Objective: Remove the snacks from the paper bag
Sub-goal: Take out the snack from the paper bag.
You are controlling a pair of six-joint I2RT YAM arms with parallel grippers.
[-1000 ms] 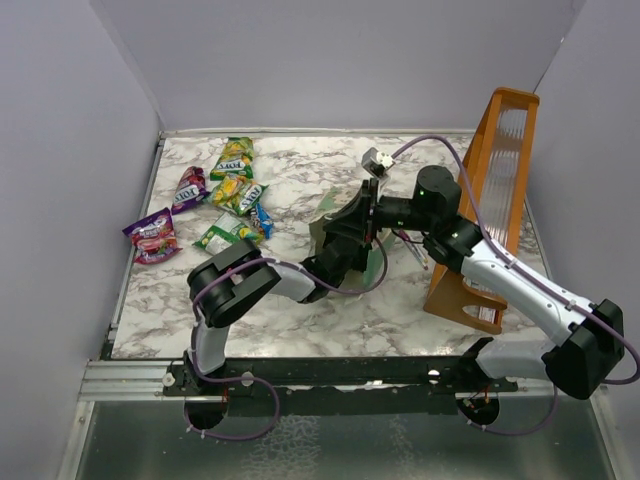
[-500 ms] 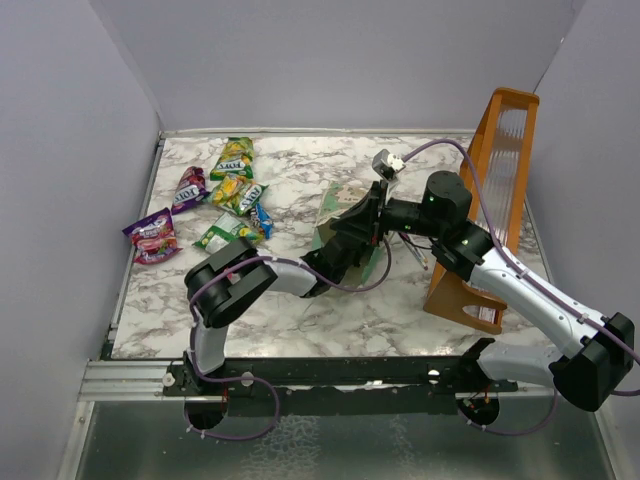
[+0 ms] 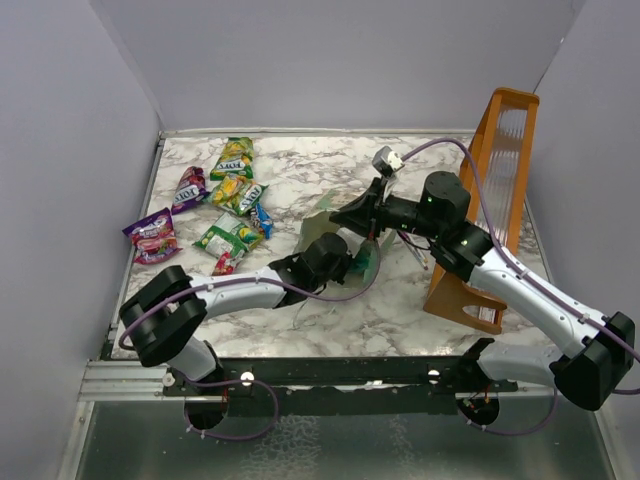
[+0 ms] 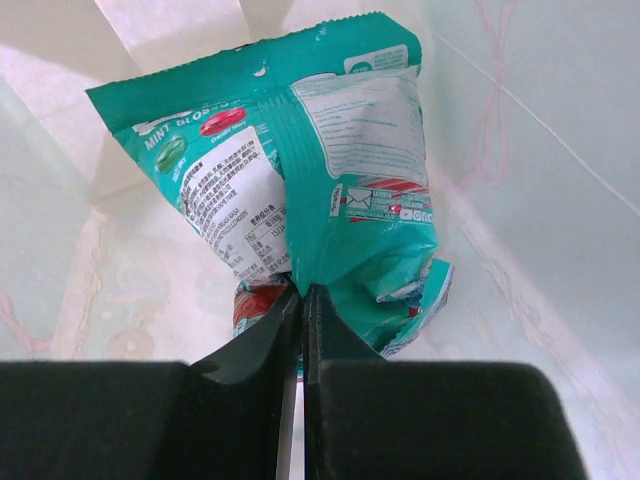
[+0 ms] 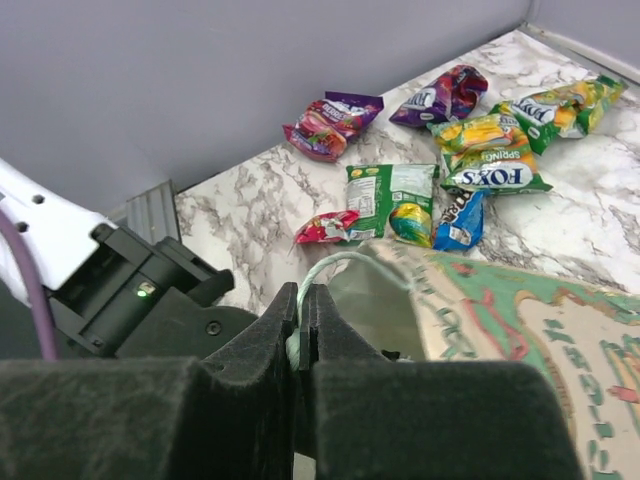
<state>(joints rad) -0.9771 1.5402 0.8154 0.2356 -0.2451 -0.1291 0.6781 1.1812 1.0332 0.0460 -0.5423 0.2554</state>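
Note:
The teal mint snack packet will go down from my left gripper onto the bare marble (image 3: 192, 280), beside the small red packet.
The paper bag (image 3: 366, 262) lies tipped over mid-table, its mouth toward the left arm. My left gripper (image 4: 302, 295) is inside it, shut on the lower edge of a teal mint snack packet (image 4: 330, 180); the packet's own red print (image 4: 255, 303) shows just behind the fingertips. From above only the left wrist (image 3: 318, 258) shows at the bag's mouth. My right gripper (image 5: 303, 300) (image 3: 340, 216) is shut on the bag's thin loop handle (image 5: 340, 262), holding the mouth up. Several snacks (image 3: 230, 195) (image 5: 470, 150) lie at the table's far left.
A tall orange-brown wooden rack (image 3: 492, 190) stands at the right edge, close behind the right arm. Thin pens (image 3: 415, 250) lie by its foot. A small red packet (image 3: 225, 263) (image 5: 327, 228) is the loose snack closest to the left arm. Grey walls enclose the table.
The left gripper has shut on the teal packet inside the bag. The left arm's elbow has swung far left and its wrist has drawn back. The right gripper stays shut on the handle.

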